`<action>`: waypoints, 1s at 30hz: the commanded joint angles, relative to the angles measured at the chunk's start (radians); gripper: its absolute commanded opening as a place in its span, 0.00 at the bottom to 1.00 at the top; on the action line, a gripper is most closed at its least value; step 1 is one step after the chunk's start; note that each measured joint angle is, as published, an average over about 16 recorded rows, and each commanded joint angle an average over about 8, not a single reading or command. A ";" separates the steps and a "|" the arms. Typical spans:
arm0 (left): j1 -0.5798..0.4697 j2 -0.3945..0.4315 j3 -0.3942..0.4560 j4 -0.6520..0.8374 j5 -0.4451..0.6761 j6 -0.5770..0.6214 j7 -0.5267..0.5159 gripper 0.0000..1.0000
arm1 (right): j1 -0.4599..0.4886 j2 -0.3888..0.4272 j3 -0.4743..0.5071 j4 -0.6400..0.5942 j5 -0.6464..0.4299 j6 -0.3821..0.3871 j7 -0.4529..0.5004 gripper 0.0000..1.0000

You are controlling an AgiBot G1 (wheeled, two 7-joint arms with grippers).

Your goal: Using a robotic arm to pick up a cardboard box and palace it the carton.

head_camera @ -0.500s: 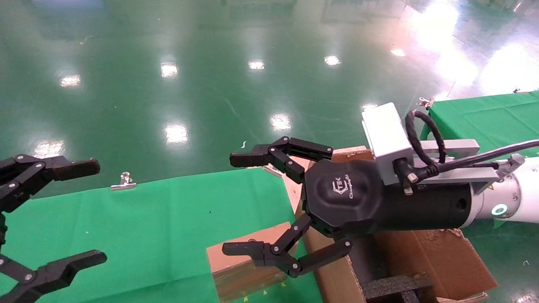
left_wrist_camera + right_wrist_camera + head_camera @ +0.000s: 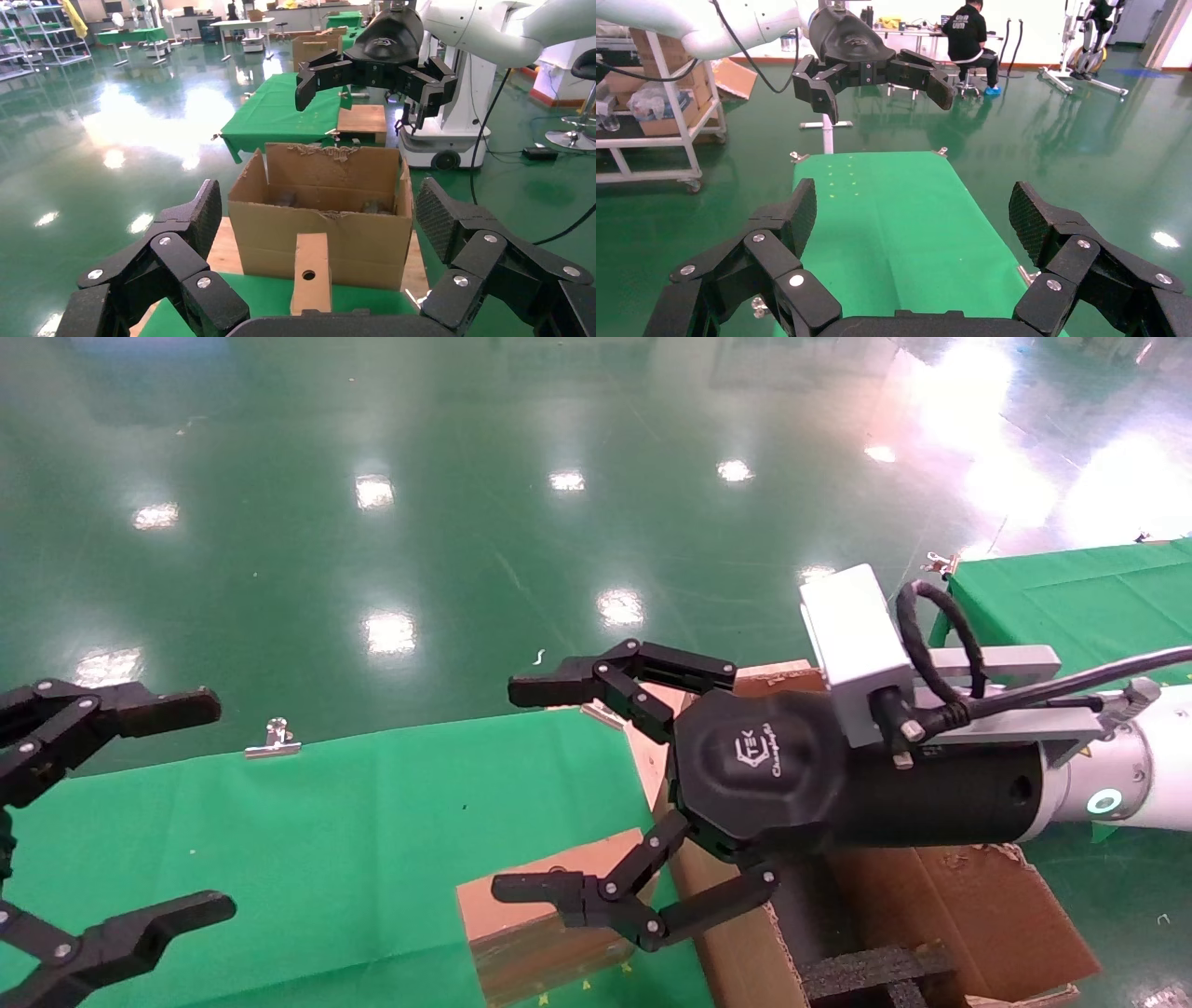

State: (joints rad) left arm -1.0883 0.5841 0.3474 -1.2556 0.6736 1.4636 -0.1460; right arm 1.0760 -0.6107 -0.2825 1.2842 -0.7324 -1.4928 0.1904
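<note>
My right gripper will next go to the small brown cardboard box and close on its long sides (image 2: 572,867), beside the box's round hole.
The small brown cardboard box (image 2: 545,919) lies on the green table (image 2: 354,831) near its right front corner, glossy tape towards me. In the left wrist view it (image 2: 311,270) shows its round hole, in front of the carton (image 2: 320,210). The large carton (image 2: 941,905) stands just right of the table with ragged flaps and black foam (image 2: 875,971) inside. My right gripper (image 2: 523,789), on the white arm with the green ring, hangs open and empty above the box and the carton's left wall. My left gripper (image 2: 207,803) is open and empty over the table's left part.
A metal clip (image 2: 273,740) holds the cloth at the table's far edge. A second green table (image 2: 1071,589) stands at the far right. The carton rests on a wooden pallet (image 2: 225,249). Glossy green floor lies beyond. A seated person (image 2: 968,31) and a shelf cart (image 2: 659,105) are far off.
</note>
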 commanded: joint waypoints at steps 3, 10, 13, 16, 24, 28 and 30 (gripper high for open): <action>0.000 0.000 0.000 0.000 0.000 0.000 0.000 0.37 | 0.000 0.000 0.000 0.000 0.000 0.000 0.000 1.00; 0.000 0.000 0.000 0.000 0.000 0.000 0.000 0.00 | 0.000 0.000 0.000 0.000 0.000 0.000 0.000 1.00; 0.000 0.000 0.000 0.000 0.000 0.000 0.000 0.00 | 0.000 0.002 -0.003 -0.001 -0.008 -0.002 0.000 1.00; 0.000 0.000 0.000 0.000 0.000 0.000 0.000 0.00 | 0.009 0.003 -0.018 -0.006 -0.037 -0.008 0.001 1.00; 0.000 0.000 0.000 0.000 0.000 0.000 0.000 0.00 | 0.128 -0.029 -0.134 -0.046 -0.248 -0.064 0.032 1.00; 0.000 0.000 0.000 0.000 0.000 0.000 0.000 0.00 | 0.220 -0.075 -0.223 -0.084 -0.367 -0.085 0.044 1.00; 0.000 0.000 0.000 0.000 0.000 0.000 0.000 0.00 | 0.262 -0.100 -0.267 -0.106 -0.417 -0.088 0.039 1.00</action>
State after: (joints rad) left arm -1.0884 0.5841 0.3475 -1.2555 0.6735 1.4636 -0.1459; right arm 1.3304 -0.7108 -0.5460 1.1710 -1.1348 -1.5749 0.2181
